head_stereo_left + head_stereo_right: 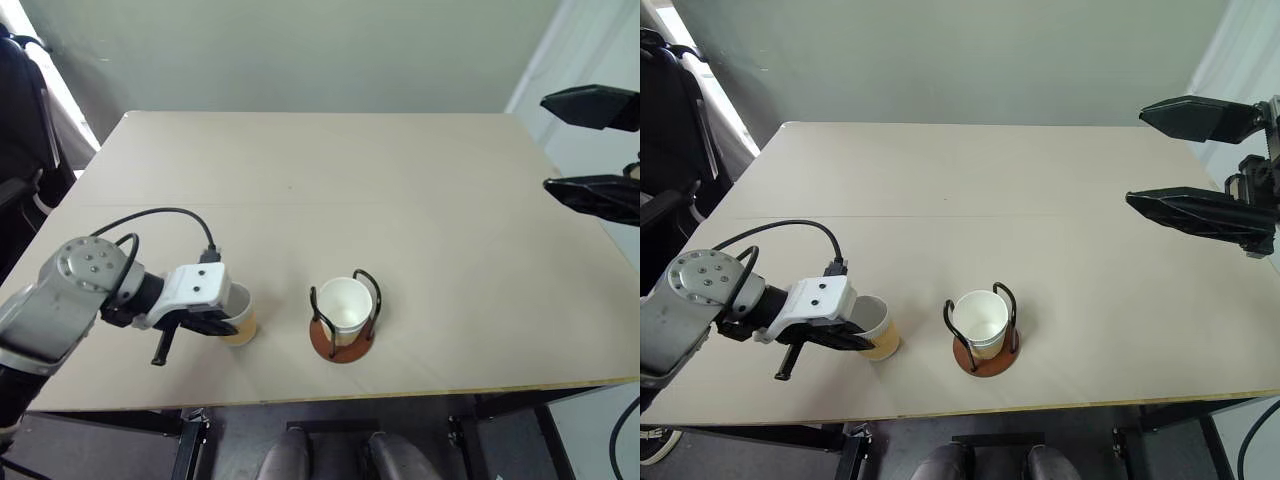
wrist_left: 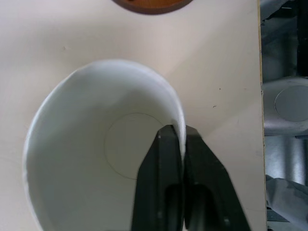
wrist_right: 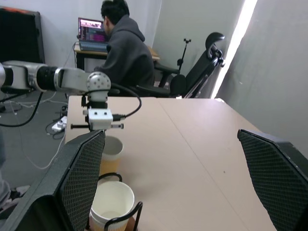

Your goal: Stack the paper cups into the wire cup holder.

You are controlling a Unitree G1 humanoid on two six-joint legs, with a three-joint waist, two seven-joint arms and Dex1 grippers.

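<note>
I need to open my left gripper and release the tan-yellow paper cup inside the white opening of the cup [image 1: 345, 301] that is in the wire holder. The tan-yellow cup now stands on the table.
A tan-yellow paper cup [image 1: 241, 322] stands upright on the table, left of the wire cup holder [image 1: 350, 351]. My left gripper [image 2: 178, 131] is shut on this cup's rim, one finger inside the white wall and one outside. The holder, with its reddish-brown base and black wire loops, has a paper cup [image 1: 346, 303] sitting upright in it. A second rim shows just under that cup's rim. My right gripper [image 1: 1185, 160] hangs open and empty high over the table's right side, pointing left. The right wrist view shows the holder's cup [image 3: 111, 202] below it.
The beige table [image 1: 400, 180] has its front edge close in front of the holder and the held cup. A black cable [image 1: 160, 215] loops over my left wrist. A black chair [image 1: 20, 120] stands off the table's left side. A person [image 3: 122, 53] sits at a desk with a laptop beyond it.
</note>
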